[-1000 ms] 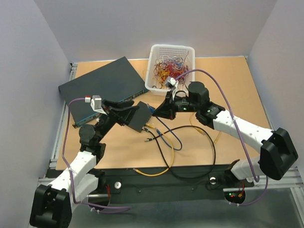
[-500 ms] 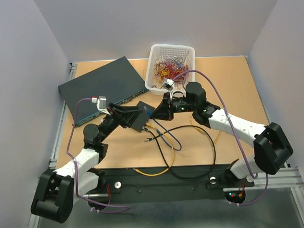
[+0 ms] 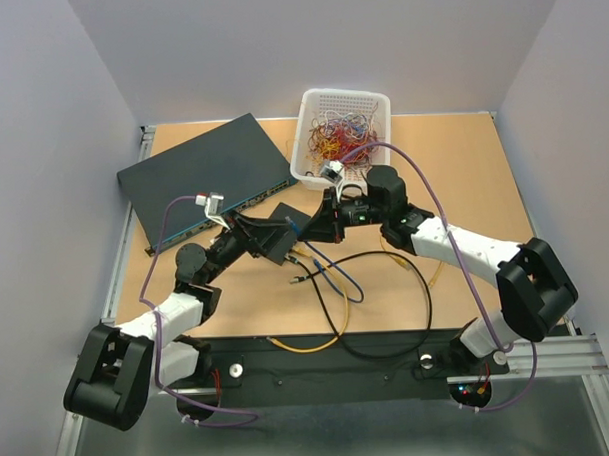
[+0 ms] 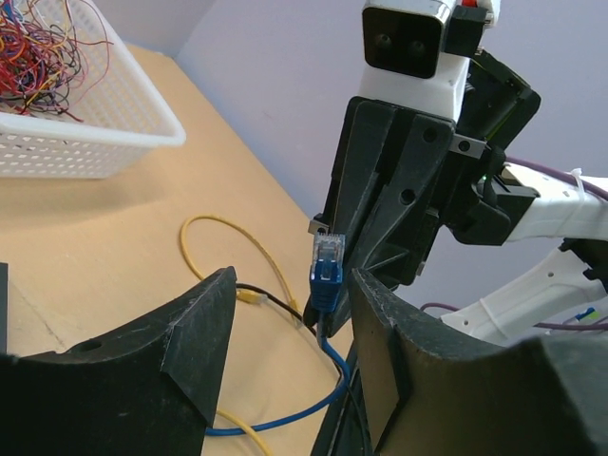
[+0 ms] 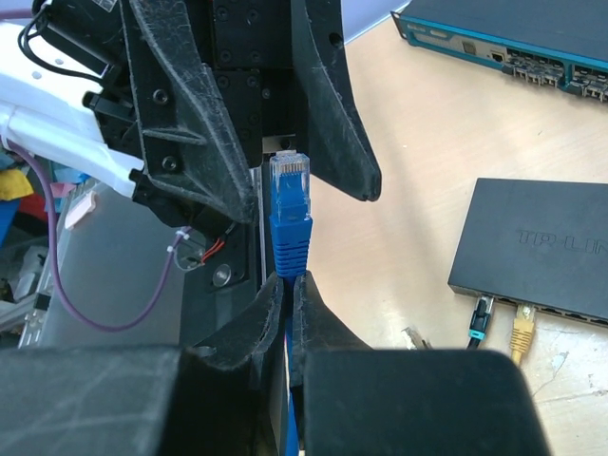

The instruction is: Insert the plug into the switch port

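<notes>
The blue plug's pins are facing the wrong way for the port, so next my left gripper pinches the plug [image 5: 291, 223] while my right gripper takes it at another angle.
My right gripper [image 5: 290, 285] is shut on the blue cable just below its blue plug [image 5: 290, 214], which points up and away from it. My left gripper [image 4: 290, 323] is open, and the same plug [image 4: 326, 271] stands between its fingers [image 5: 190, 123] without touching them. In the top view both grippers meet at the small black switch [image 3: 282, 246], the left [image 3: 283, 232] over it and the right [image 3: 307, 228] beside it. The switch [image 5: 541, 247] lies flat with a teal-black plug and a yellow plug in its port row.
The large blue-grey switch [image 3: 202, 172] lies at the back left. A white basket [image 3: 303, 138] of coloured wires stands at the back. Blue [image 3: 341, 282], black [image 3: 388, 335] and yellow [image 3: 309, 343] cables loop across the wooden table [image 3: 463, 182] in front.
My left gripper has swung right and forward until its open fingers straddle the plug. My right gripper has shifted slightly left, still holding the blue cable.
</notes>
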